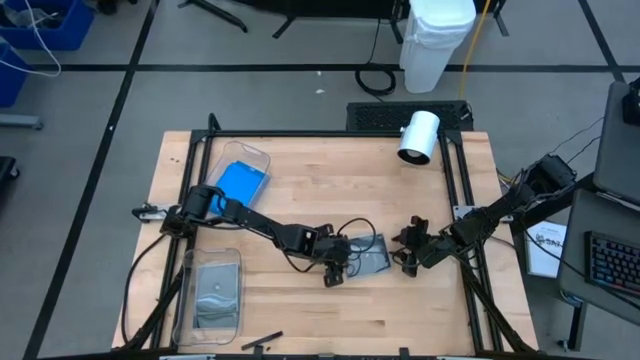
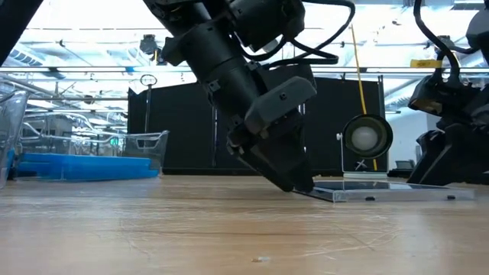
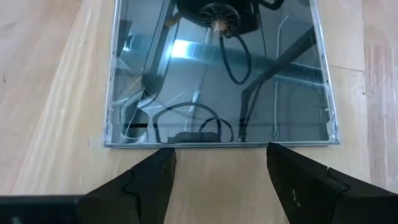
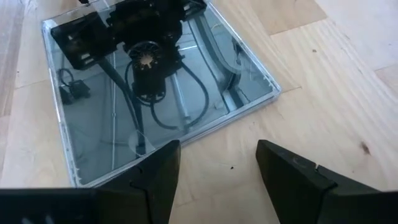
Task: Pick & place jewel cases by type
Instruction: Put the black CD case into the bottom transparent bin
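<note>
My left gripper is to close on the edge (image 1: 349, 258) (image 3: 221, 145) facing the clear bins of the grey jewel case that lies in the middle of the table, opposite my right gripper.
A grey, clear jewel case (image 1: 372, 256) lies flat on the wooden table near its middle, mirroring the arms above it (image 3: 217, 81). My left gripper (image 3: 221, 152) is open and slants down, with its fingertips at the case's left edge (image 2: 302, 183). My right gripper (image 4: 217, 155) is open too and stands just off the case's right side (image 1: 408, 262), apart from it. Blue jewel cases (image 1: 242, 182) lie in a clear bin at the far left. A grey, clear case (image 1: 215, 292) lies in a second clear bin at the near left. My left gripper's fingertips (image 3: 163, 155) stand right at the case's left edge (image 3: 217, 144), slanting down from the table's left. Whether they touch that edge I cannot tell. The case rests flat on the table.
A white cylinder-shaped device (image 1: 418, 137) stands at the far right of the table. A thin black strip (image 1: 262, 342) lies at the near edge. Black frame rails (image 1: 455, 190) run along the table's sides. Bare wood lies between the bins and the case.
</note>
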{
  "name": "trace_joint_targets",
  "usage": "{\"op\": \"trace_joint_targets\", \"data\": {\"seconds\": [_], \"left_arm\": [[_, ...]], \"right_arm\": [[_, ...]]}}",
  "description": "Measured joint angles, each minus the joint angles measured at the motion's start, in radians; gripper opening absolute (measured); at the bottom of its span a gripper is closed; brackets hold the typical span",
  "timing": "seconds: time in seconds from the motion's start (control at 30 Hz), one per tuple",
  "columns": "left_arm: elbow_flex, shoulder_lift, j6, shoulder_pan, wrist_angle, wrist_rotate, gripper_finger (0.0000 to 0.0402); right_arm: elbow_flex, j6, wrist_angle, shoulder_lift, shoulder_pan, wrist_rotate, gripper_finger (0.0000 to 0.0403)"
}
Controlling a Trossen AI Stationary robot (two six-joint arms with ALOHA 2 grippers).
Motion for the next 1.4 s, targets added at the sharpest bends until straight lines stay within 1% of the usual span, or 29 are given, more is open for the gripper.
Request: {"op": "trace_joint_targets", "data": {"seconds": [0.13, 0.33, 0.47, 0.53, 0.73, 0.87, 1.03, 1.13, 1.3, 1.4], "left_arm": [[-0.007, -0.036, 0.083, 0.000, 0.057, -0.007, 0.0253], [0.007, -0.114, 0.208, 0.000, 0.031, -0.027, 0.0245], [0.024, -0.162, 0.306, -0.001, 0.145, -0.080, 0.0243], [0.023, -0.169, 0.359, -0.004, 0.165, -0.099, 0.0243], [0.020, -0.166, 0.460, -0.004, 0.225, -0.073, 0.0243], [0.014, -0.137, 0.430, 0.015, 0.183, -0.078, 0.0243], [0.017, -0.116, 0.425, 0.034, 0.207, -0.092, 0.0243], [0.015, -0.103, 0.459, 0.035, 0.203, -0.099, 0.0243], [0.016, -0.089, 0.519, 0.034, 0.279, -0.116, 0.0243], [0.016, -0.089, 0.588, 0.027, 0.312, -0.122, 0.0243]], "right_arm": [[-0.002, -0.004, -0.006, 0.000, 0.001, 0.018, 0.0210], [-0.002, -0.008, -0.004, 0.000, 0.001, 0.020, 0.0210], [-0.001, 0.008, 0.014, 0.001, 0.000, 0.030, 0.0210], [0.004, 0.017, 0.034, 0.000, -0.003, 0.044, 0.0210], [0.002, 0.007, 0.056, 0.000, -0.006, 0.034, 0.0210], [0.002, 0.005, 0.050, 0.002, -0.006, 0.031, 0.0210], [0.002, 0.002, 0.047, 0.003, -0.006, 0.031, 0.0210], [0.002, 0.001, 0.049, 0.003, -0.006, 0.031, 0.0210], [0.002, -0.011, 0.051, 0.003, -0.006, 0.031, 0.0210], [0.002, -0.017, 0.051, 0.003, -0.006, 0.031, 0.0210]]}}
